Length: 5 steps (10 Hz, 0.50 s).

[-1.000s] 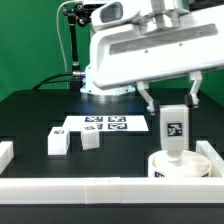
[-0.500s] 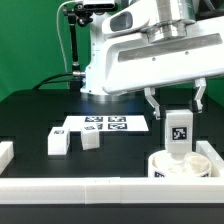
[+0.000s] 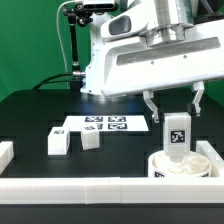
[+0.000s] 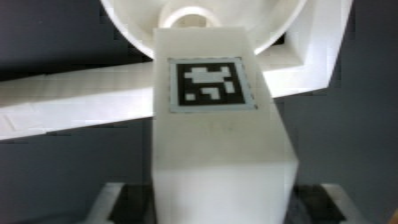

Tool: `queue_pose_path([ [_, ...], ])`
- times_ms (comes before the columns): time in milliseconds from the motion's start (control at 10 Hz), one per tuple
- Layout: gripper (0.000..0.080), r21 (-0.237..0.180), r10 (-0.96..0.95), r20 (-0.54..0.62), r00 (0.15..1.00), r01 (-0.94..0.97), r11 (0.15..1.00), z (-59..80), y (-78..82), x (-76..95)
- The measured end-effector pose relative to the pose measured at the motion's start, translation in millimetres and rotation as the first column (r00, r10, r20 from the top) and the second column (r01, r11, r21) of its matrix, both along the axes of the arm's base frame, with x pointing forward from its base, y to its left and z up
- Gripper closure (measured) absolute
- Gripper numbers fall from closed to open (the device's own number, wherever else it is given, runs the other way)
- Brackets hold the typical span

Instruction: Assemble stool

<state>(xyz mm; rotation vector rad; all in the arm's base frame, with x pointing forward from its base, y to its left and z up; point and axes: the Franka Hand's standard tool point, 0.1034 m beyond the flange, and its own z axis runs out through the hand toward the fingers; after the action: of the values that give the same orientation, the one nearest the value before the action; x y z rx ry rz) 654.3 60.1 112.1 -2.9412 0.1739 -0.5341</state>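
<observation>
My gripper will let go of the white stool leg so that it stands upright in the hole of the round white seat (image 3: 173, 167) (image 4: 189, 17).
My gripper (image 3: 174, 112) is shut on a white blocky stool leg (image 3: 177, 136), which hangs upright with its tag facing outward. Directly under it lies the round white seat (image 3: 181, 166), tucked into the front corner at the exterior view's right. The leg's lower end is at or just above the seat top; contact cannot be told. In the wrist view the leg (image 4: 217, 110) fills the middle between the dark fingers (image 4: 128, 203), and the seat (image 4: 267, 25) shows a hole beyond it. Two more legs (image 3: 58, 143) (image 3: 90, 140) lie loose on the black table.
The marker board (image 3: 105, 125) lies flat behind the loose legs. White border rails run along the front (image 3: 100, 190) and the exterior view's right side (image 3: 207, 152), and a short piece (image 3: 5, 152) stands at the left edge. The arm's base stands at the back.
The gripper with the leg has shifted a little toward the exterior view's right and come down closer to the seat. The wrist has not turned. The loose legs have not moved.
</observation>
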Motion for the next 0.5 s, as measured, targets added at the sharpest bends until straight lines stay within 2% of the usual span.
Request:
queue_pose_path([
  [500, 0.0459, -0.001, -0.001, -0.014, 1.0, 0.001, 1.0, -8.9, -1.5, -3.6],
])
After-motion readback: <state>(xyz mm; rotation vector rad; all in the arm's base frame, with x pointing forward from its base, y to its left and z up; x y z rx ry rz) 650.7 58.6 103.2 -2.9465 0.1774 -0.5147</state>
